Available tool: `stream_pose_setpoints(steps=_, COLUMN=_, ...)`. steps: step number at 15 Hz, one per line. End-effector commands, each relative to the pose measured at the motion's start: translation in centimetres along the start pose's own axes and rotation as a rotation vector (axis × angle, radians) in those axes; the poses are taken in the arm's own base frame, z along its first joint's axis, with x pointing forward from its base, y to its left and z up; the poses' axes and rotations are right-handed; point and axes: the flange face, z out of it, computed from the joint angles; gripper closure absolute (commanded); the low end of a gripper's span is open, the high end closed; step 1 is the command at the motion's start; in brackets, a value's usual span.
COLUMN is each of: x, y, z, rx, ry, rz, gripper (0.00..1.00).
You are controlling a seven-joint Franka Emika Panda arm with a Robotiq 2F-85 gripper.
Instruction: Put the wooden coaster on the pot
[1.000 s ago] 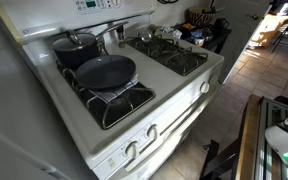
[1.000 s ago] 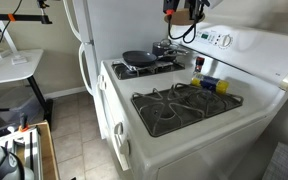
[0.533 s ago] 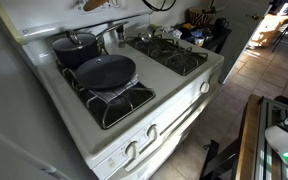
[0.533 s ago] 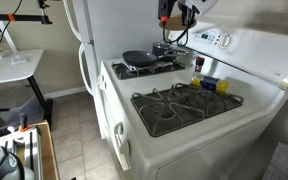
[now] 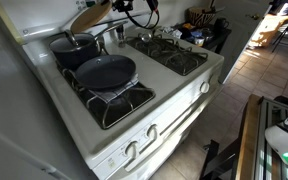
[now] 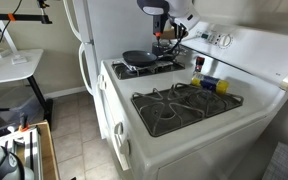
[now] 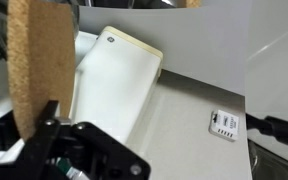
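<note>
Next, my gripper releases the wooden coaster on the dark grey pot's back rim (image 5: 94, 29), near the raised control panel.
The wooden coaster (image 5: 87, 17) is a tan round disc, held tilted in the air above the back of the stove. My gripper (image 5: 108, 8) is shut on its edge. In the wrist view the coaster (image 7: 39, 60) fills the left side, clamped by the black fingers (image 7: 50, 125). The dark grey pot (image 5: 74, 46) with its lid stands on the back burner, below and slightly in front of the coaster. In an exterior view my gripper (image 6: 162, 27) hangs just above the pot (image 6: 165, 48).
A wide dark frying pan (image 5: 106, 71) sits on the burner in front of the pot. The stove's raised control panel (image 6: 224, 42) runs behind it. Small items (image 6: 208, 83) lie at the stove's back, and a white fridge (image 6: 119, 25) stands beside the stove.
The arm has come down into view with the coaster, from above the frame to just over the pot. Pot and pan have not moved.
</note>
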Motion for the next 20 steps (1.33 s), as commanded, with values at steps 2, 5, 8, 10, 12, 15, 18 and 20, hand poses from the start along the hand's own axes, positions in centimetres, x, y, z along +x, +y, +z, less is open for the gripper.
stream_pose_setpoints(steps=2, x=0.4, y=0.6, z=3.3, rx=0.01, ry=0.019, rz=-0.002, gripper=0.97)
stream_pose_setpoints(steps=5, x=0.5, y=0.8, z=3.3, rx=-0.004, ry=0.005, rz=0.006, gripper=0.97)
stream_pose_setpoints(steps=8, x=0.3, y=1.2, z=2.9, rx=-0.015, ry=-0.02, rz=0.017, gripper=0.97)
stream_pose_setpoints(steps=10, x=0.0, y=1.3, z=2.5, rx=-0.037, ry=-0.042, rz=0.026, gripper=0.97)
stream_pose_setpoints(steps=12, x=-0.1, y=1.5, z=2.1, rx=-0.071, ry=-0.061, rz=0.032, gripper=0.62)
stream_pose_setpoints(steps=15, x=-0.3, y=1.4, z=1.8, rx=-0.126, ry=-0.081, rz=0.034, gripper=0.41)
stream_pose_setpoints(steps=18, x=-0.1, y=1.2, z=1.5, rx=-0.168, ry=-0.069, rz=0.03, gripper=0.15)
stream_pose_setpoints(steps=20, x=0.2, y=1.1, z=1.2, rx=-0.188, ry=-0.055, rz=0.023, gripper=0.02)
